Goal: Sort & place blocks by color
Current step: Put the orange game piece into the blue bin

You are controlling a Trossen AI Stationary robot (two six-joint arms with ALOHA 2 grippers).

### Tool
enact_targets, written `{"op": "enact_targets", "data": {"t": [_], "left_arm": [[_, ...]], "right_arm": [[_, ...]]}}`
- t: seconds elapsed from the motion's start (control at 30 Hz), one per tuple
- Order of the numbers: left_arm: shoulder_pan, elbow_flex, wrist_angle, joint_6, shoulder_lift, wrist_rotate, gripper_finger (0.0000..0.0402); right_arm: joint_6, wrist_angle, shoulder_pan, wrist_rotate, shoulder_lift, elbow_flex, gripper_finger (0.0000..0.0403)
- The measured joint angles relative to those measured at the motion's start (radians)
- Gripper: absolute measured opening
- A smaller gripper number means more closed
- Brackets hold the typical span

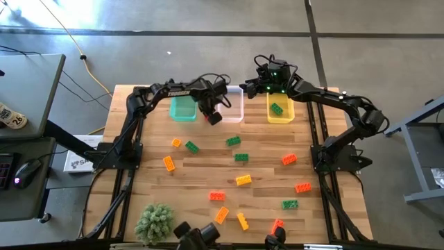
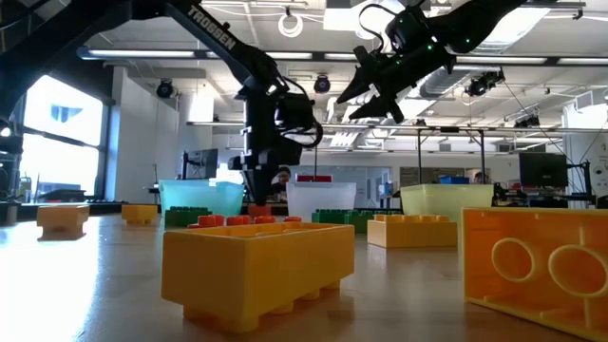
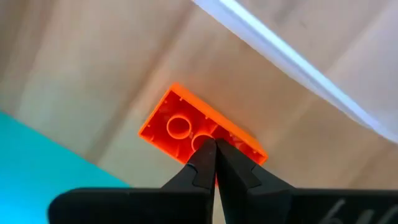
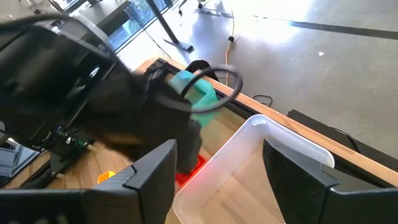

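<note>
My left gripper needs to release the red-orange block, now held between the teal and clear bins, and leave it on the bare wood point(image 1: 209, 155) between the green blocks that are nearest the bins.
My left gripper point(image 1: 211, 116) points down between the teal bin point(image 1: 184, 108) and the clear bin point(image 1: 233, 107), shut on a red-orange block point(image 3: 186, 124) whose hollow underside faces up. The same block shows red beside the clear bin point(image 4: 189, 171). My right gripper point(image 4: 227, 180) hangs open in the air point(image 1: 263, 82) over the far side of the clear and yellow bins, holding nothing. A green block point(image 1: 276, 109) lies in the yellow bin point(image 1: 280, 118). Several red-orange, yellow-orange and green blocks point(image 1: 241, 157) lie scattered flat on the table. My left gripper pinches a thin part inside the block's hollow underside point(image 3: 202, 142), near its middle, between its two fingertips point(image 3: 231, 163); the fingers hide which wall it is. The fingers come from above, pointing down. The block sits low over the wood; whether it touches the table I cannot tell.
The three bins stand in a row along the table's far edge. A fuzzy green plant ball point(image 1: 154, 221) sits at the near left corner. Bare wood lies between the bins and the scattered blocks. A desk with a mouse point(image 1: 28, 170) stands off the table's left side.
</note>
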Motion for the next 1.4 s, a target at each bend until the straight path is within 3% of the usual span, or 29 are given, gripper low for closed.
{"op": "enact_targets", "data": {"t": [0.43, 0.87, 1.2, 1.4], "left_arm": [[-0.157, -0.009, -0.130, -0.046, -0.033, 0.035, 0.0000], [-0.370, -0.009, -0.117, -0.110, -0.036, 0.097, 0.0000], [-0.451, -0.008, -0.117, -0.127, -0.038, 0.045, 0.0000], [-0.451, -0.007, -0.118, -0.217, -0.039, 0.014, 0.0016]], "right_arm": [[0.030, -0.017, 0.001, -0.007, 0.000, 0.000, 0.0227], [0.054, -0.031, 0.001, -0.039, 0.000, 0.000, 0.0227], [0.073, -0.080, 0.001, -0.039, 0.000, 0.000, 0.0227], [0.019, -0.108, 0.001, -0.055, 0.000, 0.000, 0.0227]]}}
